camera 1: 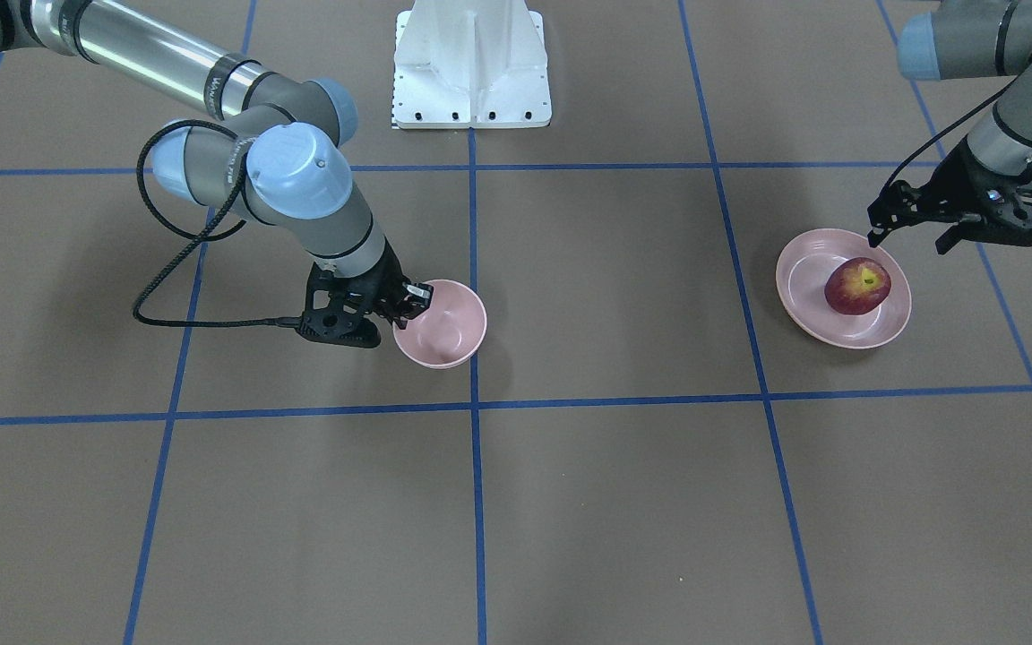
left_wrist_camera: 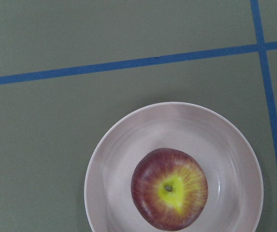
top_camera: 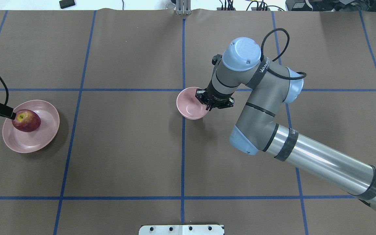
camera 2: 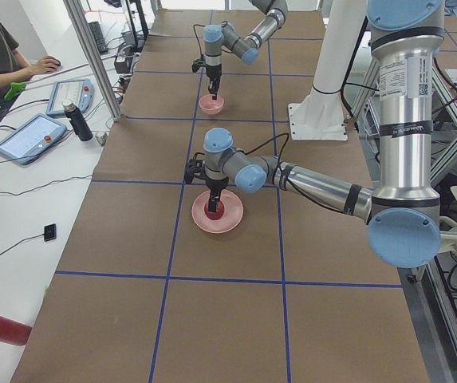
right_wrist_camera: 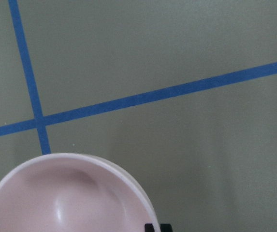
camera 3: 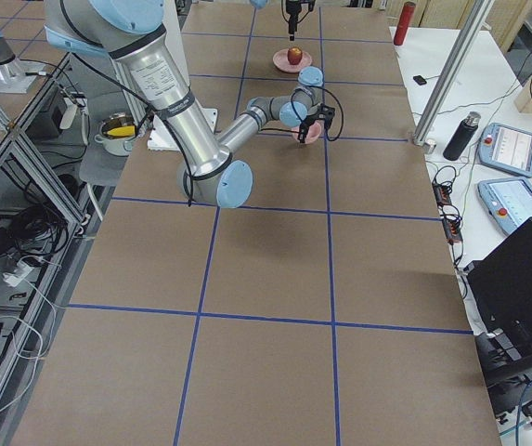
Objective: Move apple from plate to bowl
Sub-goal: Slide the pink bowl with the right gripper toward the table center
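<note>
I need to close my left gripper around the middle (camera 1: 857,287) (left_wrist_camera: 169,189) of the dark-red apple on the shallow pink plate, with its fingers on the apple's opposite sides.
The dark-red apple (camera 1: 857,286) with a yellow patch lies on the shallow pink plate (camera 1: 803,269) at the table's left end. My left gripper (camera 1: 907,244) hovers open just above the plate's rim, beside the apple and apart from it. In the left wrist view the apple (left_wrist_camera: 169,188) sits in the plate (left_wrist_camera: 123,159), below centre. The small deep pink bowl (camera 1: 453,327) stands near the table's middle. My right gripper (camera 1: 415,298) is shut on the bowl's rim. It shows the same way in the overhead view (top_camera: 209,105), at the bowl (top_camera: 188,106).
The robot's white base (camera 1: 471,67) stands at the table's near side between the arms. Blue tape lines cross the brown table. A cable loop (camera 1: 167,269) hangs from the right wrist. Tablets and a bottle (camera 2: 76,121) lie on the side bench.
</note>
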Tool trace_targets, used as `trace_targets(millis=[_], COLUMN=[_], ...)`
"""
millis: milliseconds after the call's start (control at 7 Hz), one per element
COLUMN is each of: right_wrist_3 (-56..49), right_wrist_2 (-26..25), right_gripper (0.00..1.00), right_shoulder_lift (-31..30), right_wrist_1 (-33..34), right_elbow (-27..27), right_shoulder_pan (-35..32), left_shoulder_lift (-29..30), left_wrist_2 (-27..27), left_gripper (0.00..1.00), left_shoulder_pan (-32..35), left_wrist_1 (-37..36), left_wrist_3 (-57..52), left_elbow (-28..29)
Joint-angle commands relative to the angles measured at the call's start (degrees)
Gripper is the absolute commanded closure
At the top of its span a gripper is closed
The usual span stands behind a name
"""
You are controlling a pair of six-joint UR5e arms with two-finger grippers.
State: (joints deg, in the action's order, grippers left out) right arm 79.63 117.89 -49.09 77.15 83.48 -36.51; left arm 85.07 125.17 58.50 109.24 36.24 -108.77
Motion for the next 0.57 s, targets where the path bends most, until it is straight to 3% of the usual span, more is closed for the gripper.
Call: trace_targets(millis=[0,143,286,429], right_wrist_3=[2.11,2.11,2.46,2.46], right_wrist_2=[-0.91,-2.65,-2.76,-2.85], right_gripper=[1.00,1.00,0.68,0.02], right_shoulder_lift=[2.59,2.68,2.77,2.68], right_wrist_1=[-0.25,-0.68,-2.34,-2.45], right_elbow=[-2.62,-3.23,-3.67,-3.68], right_shoulder_pan=[1.53,2.23,2.24,2.24], left_shoulder_lift=[0.01,0.01,0.44,0.53], left_wrist_2=[-0.10,-0.19,-0.54,-4.63], left_gripper=[0.02,0.02,0.02,0.02], left_shoulder_pan=[-0.14,-0.23,-0.75,-2.67], left_wrist_1=[0.00,0.00,-0.08,-0.34], left_wrist_3=[-0.03,-0.03,-0.03,0.14], left_elbow=[0.05,0.57,0.84,1.01])
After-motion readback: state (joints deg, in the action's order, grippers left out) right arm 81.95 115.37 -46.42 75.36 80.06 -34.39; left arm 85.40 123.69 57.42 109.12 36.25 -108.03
